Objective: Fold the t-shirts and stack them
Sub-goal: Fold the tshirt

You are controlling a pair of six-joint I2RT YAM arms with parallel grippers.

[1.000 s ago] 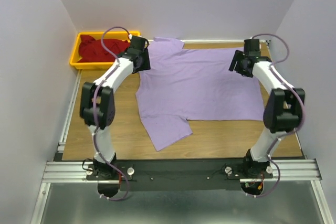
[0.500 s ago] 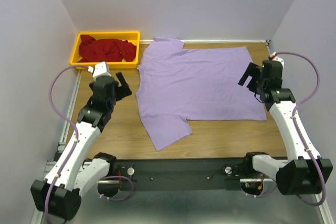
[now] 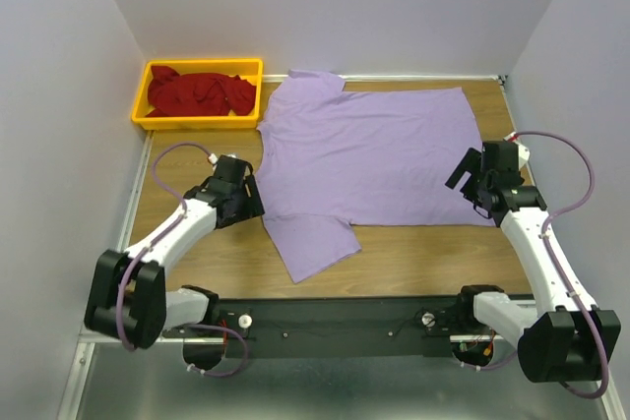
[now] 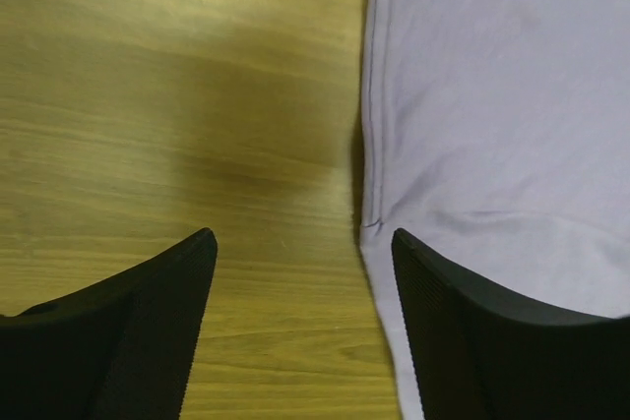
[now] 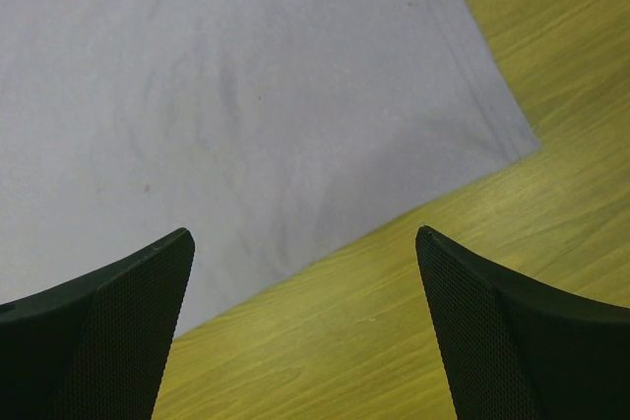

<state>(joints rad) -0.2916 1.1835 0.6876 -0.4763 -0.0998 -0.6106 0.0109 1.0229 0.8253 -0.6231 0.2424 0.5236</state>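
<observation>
Next, my right gripper will go to the near corner (image 3: pixel 491 223) (image 5: pixel 527 151) of the purple t-shirt's hem, the end farthest from the yellow bin, and close there.
A purple t-shirt (image 3: pixel 374 154) lies spread flat on the wooden table (image 3: pixel 423 253), its near sleeve (image 3: pixel 313 243) pointing towards the arms. My left gripper (image 3: pixel 252 202) is open and empty, low over the shirt's left edge beside the sleeve seam. In the left wrist view the gripper (image 4: pixel 303 235) straddles bare wood and the shirt's edge (image 4: pixel 374 174). My right gripper (image 3: pixel 469 180) is open and empty over the shirt's near right corner. In the right wrist view the gripper (image 5: pixel 303 233) sits above the hem, with the corner (image 5: pixel 512 130) to the right.
A yellow bin (image 3: pixel 143 117) at the far left corner holds crumpled red shirts (image 3: pixel 197 93). Grey walls close in the left, back and right sides. A metal rail (image 3: pixel 335 317) runs along the near edge.
My left arm has swung from beside the yellow bin down to the shirt's left edge. My right arm has moved well nearer, over the near right corner.
</observation>
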